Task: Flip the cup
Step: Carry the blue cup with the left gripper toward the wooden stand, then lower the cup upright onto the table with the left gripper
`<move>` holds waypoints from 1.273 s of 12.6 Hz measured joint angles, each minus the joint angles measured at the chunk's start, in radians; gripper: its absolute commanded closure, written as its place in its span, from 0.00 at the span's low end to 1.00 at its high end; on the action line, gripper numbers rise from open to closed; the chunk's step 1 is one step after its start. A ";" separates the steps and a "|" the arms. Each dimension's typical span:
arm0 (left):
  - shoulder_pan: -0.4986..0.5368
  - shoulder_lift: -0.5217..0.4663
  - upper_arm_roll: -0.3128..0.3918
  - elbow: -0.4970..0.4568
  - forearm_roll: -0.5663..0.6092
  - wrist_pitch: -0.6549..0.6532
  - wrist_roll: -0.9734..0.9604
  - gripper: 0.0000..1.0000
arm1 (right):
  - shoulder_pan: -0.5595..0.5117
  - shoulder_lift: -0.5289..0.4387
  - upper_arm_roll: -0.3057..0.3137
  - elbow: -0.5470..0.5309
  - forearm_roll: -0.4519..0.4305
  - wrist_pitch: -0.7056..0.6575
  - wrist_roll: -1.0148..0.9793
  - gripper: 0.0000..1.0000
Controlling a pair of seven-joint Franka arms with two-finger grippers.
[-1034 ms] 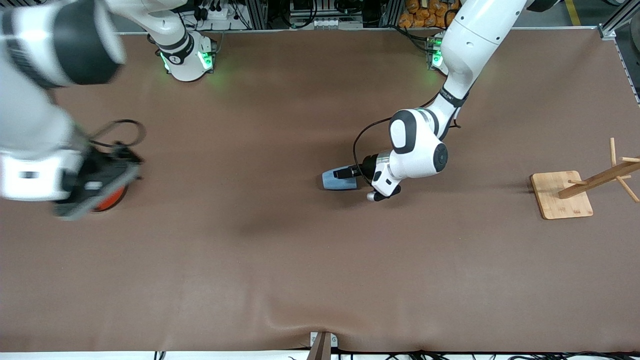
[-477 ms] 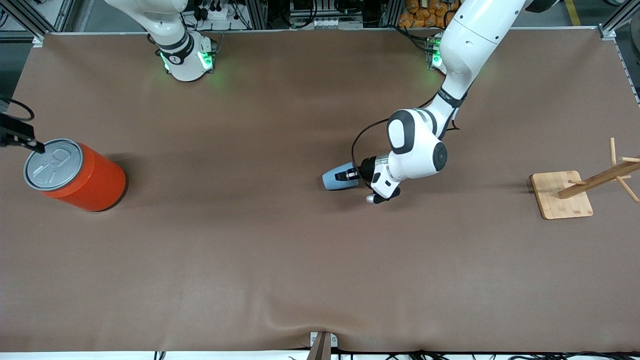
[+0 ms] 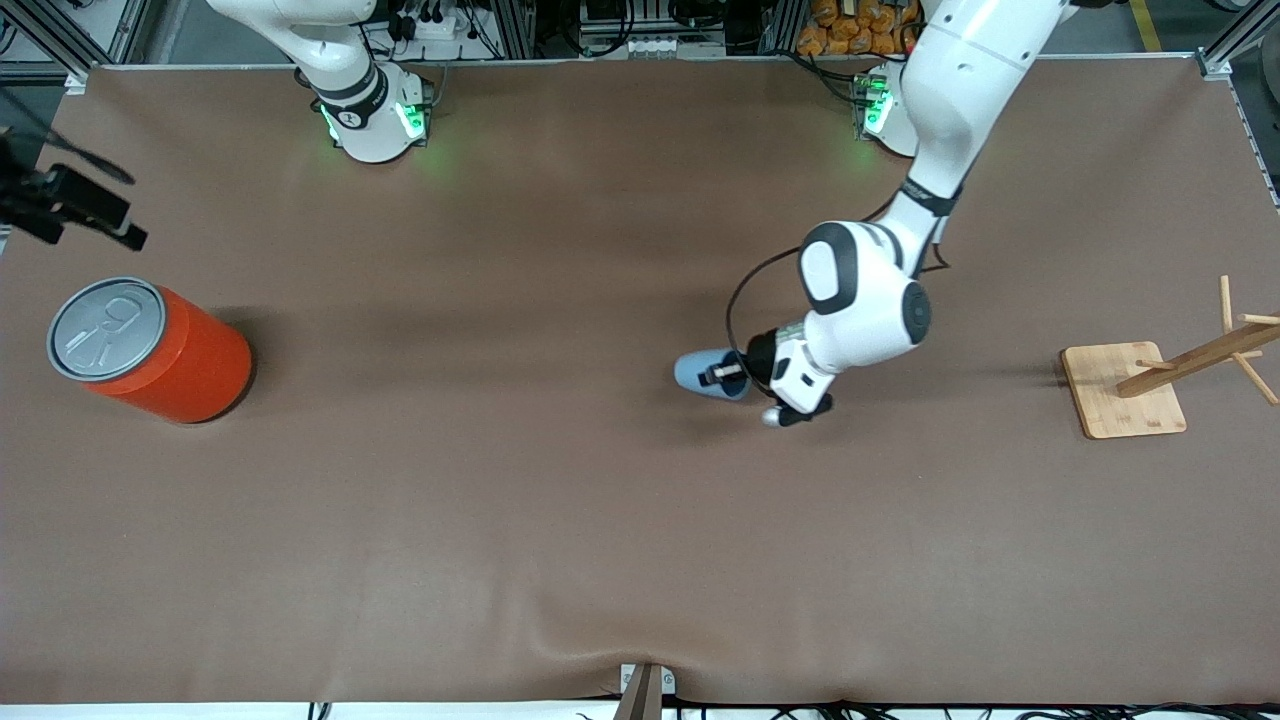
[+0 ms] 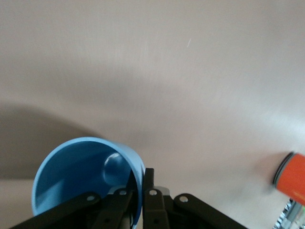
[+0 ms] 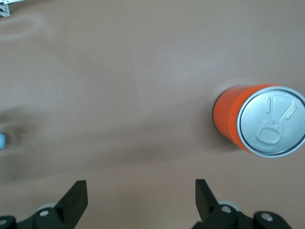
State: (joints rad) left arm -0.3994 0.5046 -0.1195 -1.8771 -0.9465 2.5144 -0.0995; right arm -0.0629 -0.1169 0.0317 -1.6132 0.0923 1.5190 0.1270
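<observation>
I need to release the light-blue cup from my left gripper on the bare table (image 3: 935,419) near the wooden rack's square base.
The small light-blue cup (image 3: 698,371) is near the middle of the table, tilted, with its narrow base pointing toward the right arm's end. My left gripper (image 3: 722,376) is shut on its rim wall. In the left wrist view one finger (image 4: 125,191) is inside the cup (image 4: 71,176) and the other is outside, with the left gripper (image 4: 141,180) pinching the rim. I cannot tell whether the cup touches the table. My right gripper (image 3: 85,212) is open and empty over the table's edge at the right arm's end; its wrist view shows the right gripper (image 5: 140,198) spread wide.
A large orange can (image 3: 150,350) with a grey lid stands upright at the right arm's end; it also shows in the right wrist view (image 5: 259,119) and the left wrist view (image 4: 291,176). A wooden rack on a square base (image 3: 1125,390) stands at the left arm's end.
My left gripper has moved with the cup toward the left arm's end. My right arm has pulled away from the orange can.
</observation>
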 measured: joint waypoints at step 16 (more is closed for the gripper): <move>0.320 -0.129 0.055 -0.022 1.009 -0.146 -0.133 1.00 | 0.015 0.051 -0.050 0.139 0.022 -0.116 -0.071 0.00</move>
State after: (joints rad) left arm -0.0796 0.3751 -0.0646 -1.8987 0.0626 2.3680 -0.2323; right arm -0.0482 -0.0655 -0.0183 -1.4737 0.1140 1.4028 0.0559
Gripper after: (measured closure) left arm 0.943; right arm 0.000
